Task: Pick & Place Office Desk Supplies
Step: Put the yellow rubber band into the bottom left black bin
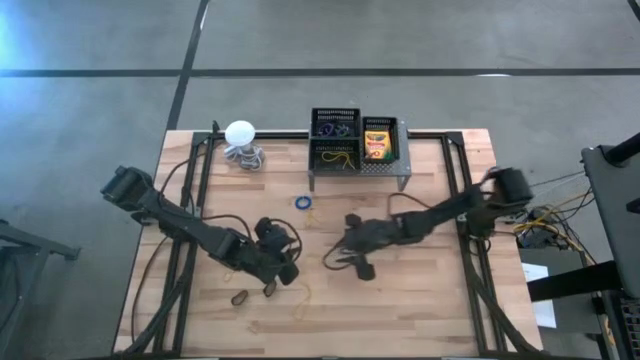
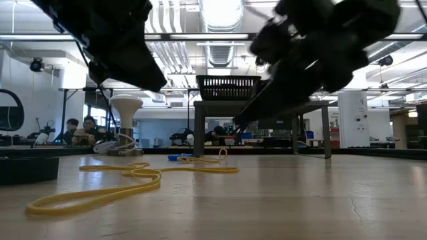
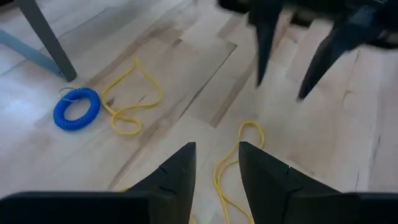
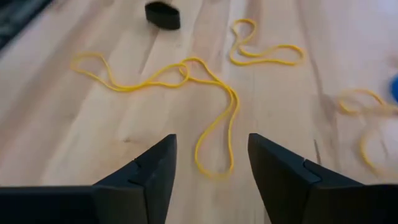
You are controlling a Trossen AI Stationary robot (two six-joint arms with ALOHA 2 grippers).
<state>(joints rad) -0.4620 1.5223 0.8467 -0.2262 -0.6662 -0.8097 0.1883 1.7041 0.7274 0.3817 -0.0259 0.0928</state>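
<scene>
The twisted yellow rubber band has a looped end (image 1: 311,247) (image 4: 229,134) nearest my right gripper. My right gripper grabs it next, closing on both strands together.
Several thin yellow rubber bands lie flat on the wooden table. My left gripper (image 1: 284,272) is open, and one band (image 3: 227,168) lies between and past its fingertips (image 3: 214,168). My right gripper (image 1: 346,266) is open over another yellow band (image 4: 211,106), which lies before its fingertips (image 4: 211,168). The two grippers face each other at mid-table; the right fingers (image 3: 267,50) show in the left wrist view. A blue coiled loop (image 1: 303,202) lies farther back. Three black mesh bins (image 1: 335,140), one with a yellow crayon box (image 1: 377,140) in it, stand on the grey stand (image 1: 400,165).
A white ball with a coiled cord (image 1: 240,135) stands at the far left of the table. A small dark loop (image 1: 240,297) lies near the front left. The stand's leg (image 3: 46,37) rises close to the blue loop. More yellow bands (image 4: 267,53) lie around.
</scene>
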